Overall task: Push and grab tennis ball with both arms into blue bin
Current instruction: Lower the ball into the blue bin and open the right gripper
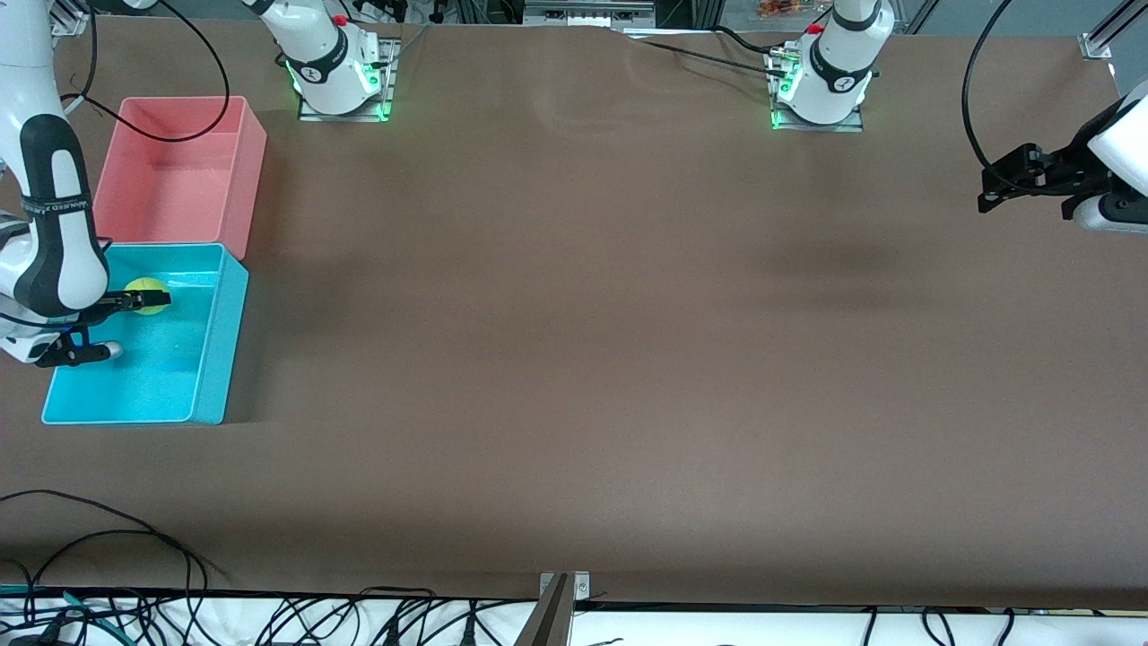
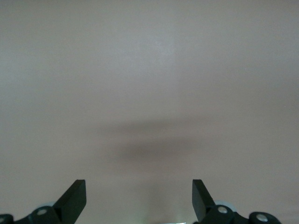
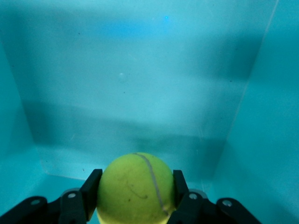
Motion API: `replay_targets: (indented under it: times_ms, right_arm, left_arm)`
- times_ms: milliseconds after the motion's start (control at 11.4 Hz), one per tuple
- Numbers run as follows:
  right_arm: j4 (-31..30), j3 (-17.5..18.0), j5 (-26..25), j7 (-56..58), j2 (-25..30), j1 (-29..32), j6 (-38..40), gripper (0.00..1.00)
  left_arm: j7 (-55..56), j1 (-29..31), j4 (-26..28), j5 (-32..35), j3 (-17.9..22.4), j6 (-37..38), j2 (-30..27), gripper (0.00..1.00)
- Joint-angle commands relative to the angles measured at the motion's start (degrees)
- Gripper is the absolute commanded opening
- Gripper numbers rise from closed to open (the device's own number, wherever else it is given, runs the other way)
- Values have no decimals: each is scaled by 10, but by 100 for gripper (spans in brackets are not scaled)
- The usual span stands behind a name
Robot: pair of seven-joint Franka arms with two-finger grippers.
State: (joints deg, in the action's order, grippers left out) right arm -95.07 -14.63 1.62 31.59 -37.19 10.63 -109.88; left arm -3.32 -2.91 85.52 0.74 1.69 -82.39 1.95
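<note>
My right gripper should release the tennis ball on the blue bin's bottom, toward the pink bin (image 1: 162,295) (image 3: 141,183).
The yellow-green tennis ball (image 1: 146,297) sits between the fingers of my right gripper (image 1: 148,298), which is shut on it and holds it inside the cyan-blue bin (image 1: 220,359), over the bin's floor. In the right wrist view the ball (image 3: 135,189) fills the gap between the black fingers (image 3: 90,189), with the bin's blue walls (image 3: 261,140) all around. My left gripper (image 1: 987,187) is open and empty, up over the bare brown table at the left arm's end. The left wrist view shows its spread fingertips (image 2: 74,196) above bare table.
A pink bin (image 1: 242,179) of the same shape stands against the blue bin, farther from the front camera. Black cables lie along the table's front edge (image 1: 134,538) and loop over the pink bin.
</note>
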Motion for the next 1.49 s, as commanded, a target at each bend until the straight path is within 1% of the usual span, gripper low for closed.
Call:
replay_targets:
  times_ms: [0, 263, 614, 702, 878, 1053, 1141, 1404]
  right_arm:
    - [-15, 3, -3, 6, 8, 8, -17, 0]
    - [-31, 4, 0, 5, 6, 9, -30, 0]
    - [-37, 3, 2, -2, 6, 9, -31, 0]
    - [-37, 4, 2, -4, 6, 9, -31, 27]
    - [-37, 3, 2, -6, 6, 8, -27, 43]
    - [-37, 3, 2, -6, 7, 8, -24, 90]
    - [-36, 3, 1, -6, 8, 8, -24, 100]
    - [-28, 4, 1, -7, 12, 4, -7, 100]
  left_arm:
    - [8, -1, -4, 9, -3, 7, 1, 100]
    - [8, -1, -4, 9, -3, 7, 1, 100]
    - [8, -1, -4, 9, -3, 7, 1, 100]
    - [8, -1, -4, 9, -3, 7, 1, 100]
    - [8, -1, -4, 9, -3, 8, 1, 100]
    - [8, -2, -5, 9, -4, 14, 1, 100]
    - [8, -2, -5, 9, -4, 14, 1, 100]
    - [8, -3, -5, 9, -4, 14, 0, 100]
